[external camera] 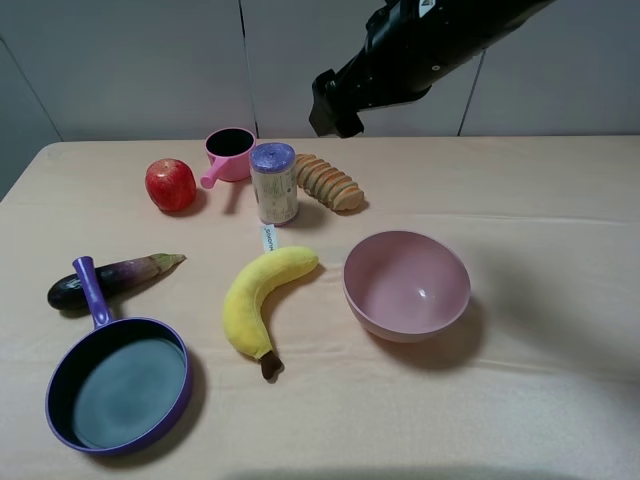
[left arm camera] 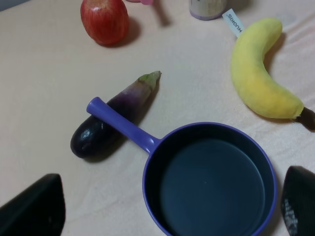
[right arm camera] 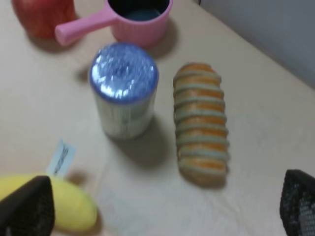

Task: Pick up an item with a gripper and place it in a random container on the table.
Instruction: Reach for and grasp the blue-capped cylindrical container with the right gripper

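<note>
I should next move my right gripper to the canister beside the bread loaf and close it around the canister's blue top [external camera: 273, 160] [right arm camera: 124, 76].
The canister [external camera: 274, 183], beige-labelled with a blue round top, stands upright at the back middle of the table between the pink pot and the bread loaf. It also shows in the right wrist view [right arm camera: 124, 91], and its base shows in the left wrist view [left arm camera: 206, 7]. The pale pink bowl [external camera: 407, 285] sits empty to its front right. My right gripper [external camera: 333, 108] hangs high to the front right of the canister, open and empty [right arm camera: 165, 191]. My left gripper [left arm camera: 174, 177] is open and empty above the purple pan, out of the exterior view.
A red apple [external camera: 171, 184] and a small pink handled pot [external camera: 229, 153] stand at the back left. A bread loaf [external camera: 330, 182] lies right of the canister. A banana [external camera: 258, 298], an eggplant [external camera: 110, 277] and a purple frying pan [external camera: 120, 383] lie in front.
</note>
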Motion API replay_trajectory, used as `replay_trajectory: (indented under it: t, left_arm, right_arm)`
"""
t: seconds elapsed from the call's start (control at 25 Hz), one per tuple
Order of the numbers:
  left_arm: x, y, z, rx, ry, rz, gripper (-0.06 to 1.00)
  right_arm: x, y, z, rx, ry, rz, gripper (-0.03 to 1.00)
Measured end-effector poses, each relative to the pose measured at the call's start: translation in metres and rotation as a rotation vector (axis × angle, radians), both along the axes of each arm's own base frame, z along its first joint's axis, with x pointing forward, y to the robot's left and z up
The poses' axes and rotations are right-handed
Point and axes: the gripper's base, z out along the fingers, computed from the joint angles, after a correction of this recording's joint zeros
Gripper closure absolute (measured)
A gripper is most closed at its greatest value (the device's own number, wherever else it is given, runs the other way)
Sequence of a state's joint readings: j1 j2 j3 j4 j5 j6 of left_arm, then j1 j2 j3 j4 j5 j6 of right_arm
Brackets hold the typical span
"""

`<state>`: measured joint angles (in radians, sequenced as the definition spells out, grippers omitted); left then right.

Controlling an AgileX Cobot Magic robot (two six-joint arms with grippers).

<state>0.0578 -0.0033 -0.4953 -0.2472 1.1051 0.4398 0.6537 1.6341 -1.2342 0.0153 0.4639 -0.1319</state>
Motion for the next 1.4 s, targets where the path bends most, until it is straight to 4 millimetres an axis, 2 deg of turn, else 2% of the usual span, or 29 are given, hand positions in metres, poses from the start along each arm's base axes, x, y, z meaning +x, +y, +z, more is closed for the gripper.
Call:
replay_trajectory:
  t: [0.28, 0.52, 0.92, 1.12, 1.4]
  left_arm:
    - [0.000, 0.000, 0.000, 0.000, 0.000, 0.000, 0.06]
    - [0.000, 0.000, 0.000, 0.000, 0.000, 0.000, 0.06]
    - [0.000, 0.000, 0.000, 0.000, 0.000, 0.000, 0.06]
    - [0.000, 0.000, 0.000, 0.000, 0.000, 0.000, 0.06]
    - [0.000, 0.000, 0.000, 0.000, 0.000, 0.000, 0.06]
  right_arm:
    - [0.032, 0.024, -0.017, 0.005, -0.007, 0.000, 0.27]
    - [0.051, 0.040, -0.031, 0.016, -0.013, -0.001, 0.27]
    - [0.060, 0.073, -0.057, 0.055, -0.017, 0.028, 0.27]
    - [0.064, 0.083, -0.066, 0.087, -0.037, 0.030, 0.27]
    - [0.068, 0.087, -0.083, 0.098, -0.017, 0.016, 0.27]
